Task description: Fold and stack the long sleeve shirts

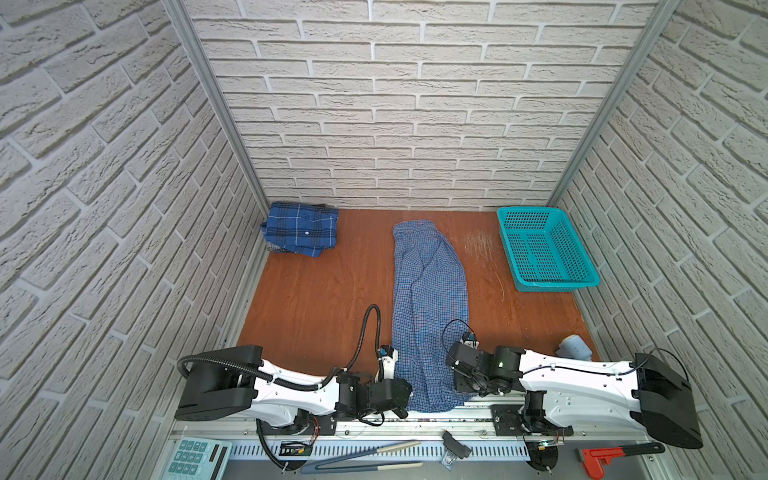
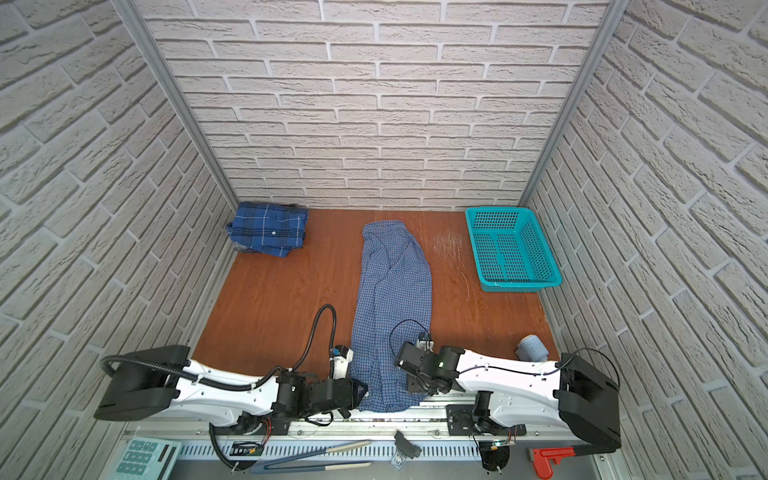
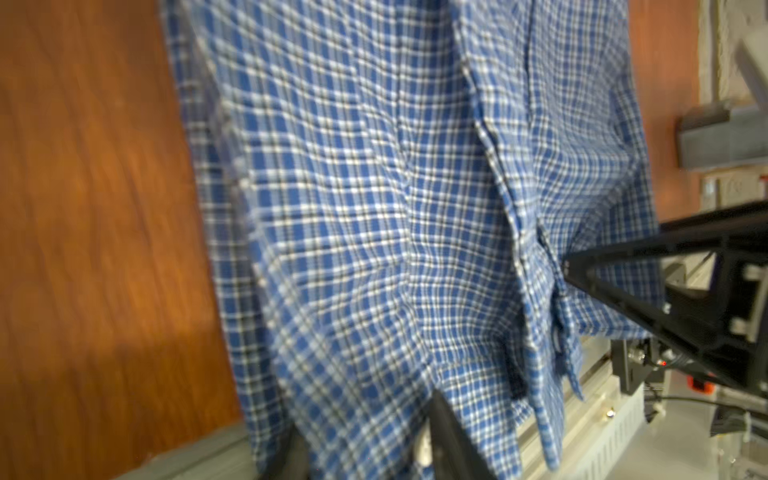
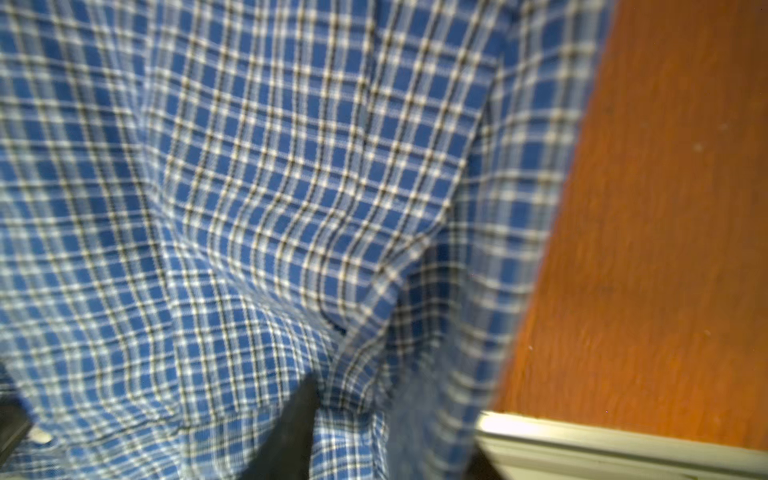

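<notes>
The light blue shirt's side edge slants inward near its hem, so the robot's left gripper needs to open wider and grip that edge [image 4: 452, 408] before it folds the shirt.
The light blue small-check long sleeve shirt [image 1: 430, 291] [image 2: 392, 286] lies as a long narrow strip down the middle of the wooden table [image 1: 316, 299], its near end hanging over the front edge. My left gripper [image 1: 406, 395] [image 3: 370, 440] is at the near left hem, its fingers [image 3: 446, 428] open astride the cloth. My right gripper [image 1: 460, 384] [image 4: 357, 419] is open around the near right hem; one finger [image 4: 297, 419] shows and the other is under cloth. The darker plaid long sleeve shirt [image 1: 301, 228] [image 2: 270, 228] sits folded in the far left corner.
A teal perforated basket [image 1: 557, 286] [image 2: 519, 286] stands at the far right by the wall. A grey cylinder [image 1: 575, 347] lies near the right arm. Brick walls close three sides. A calculator [image 1: 195, 459], tongs [image 1: 365, 455] and a red wrench [image 1: 602, 455] lie below the front rail.
</notes>
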`<state>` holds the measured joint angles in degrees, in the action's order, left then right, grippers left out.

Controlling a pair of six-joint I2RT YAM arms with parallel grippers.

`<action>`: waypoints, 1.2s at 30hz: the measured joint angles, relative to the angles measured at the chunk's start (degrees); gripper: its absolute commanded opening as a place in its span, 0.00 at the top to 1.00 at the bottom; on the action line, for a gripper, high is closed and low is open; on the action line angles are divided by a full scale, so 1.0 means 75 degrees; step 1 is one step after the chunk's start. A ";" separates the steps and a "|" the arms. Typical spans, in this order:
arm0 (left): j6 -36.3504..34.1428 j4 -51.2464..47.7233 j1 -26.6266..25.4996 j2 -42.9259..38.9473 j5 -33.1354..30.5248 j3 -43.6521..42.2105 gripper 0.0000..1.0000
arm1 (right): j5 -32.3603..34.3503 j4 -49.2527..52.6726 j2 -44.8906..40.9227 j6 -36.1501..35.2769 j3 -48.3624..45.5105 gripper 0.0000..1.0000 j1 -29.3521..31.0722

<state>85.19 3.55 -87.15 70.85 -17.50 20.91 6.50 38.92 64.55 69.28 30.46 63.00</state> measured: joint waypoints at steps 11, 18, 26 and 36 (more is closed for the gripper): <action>-0.0688 0.0382 0.0895 -0.2075 -0.0064 0.0017 0.93 | 0.0522 0.0659 -0.0667 0.0297 0.1457 0.94 0.0082; -0.0866 0.0504 0.0953 -0.2171 0.0093 -0.0093 0.91 | 0.0629 0.0670 -0.0527 0.0344 0.1265 0.93 0.0079; -0.0303 0.0268 0.0157 -0.0504 0.0294 -0.0198 0.42 | 0.0280 0.0708 -0.0714 0.0565 -0.0052 0.68 0.0079; 0.0219 -0.1652 -0.0204 -0.1329 -0.0207 0.0522 0.17 | 0.0119 0.0656 -0.1440 0.0574 -0.0321 0.33 0.0082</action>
<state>86.83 -8.84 -88.68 60.88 -19.05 24.82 7.40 43.83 53.76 73.58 28.05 63.61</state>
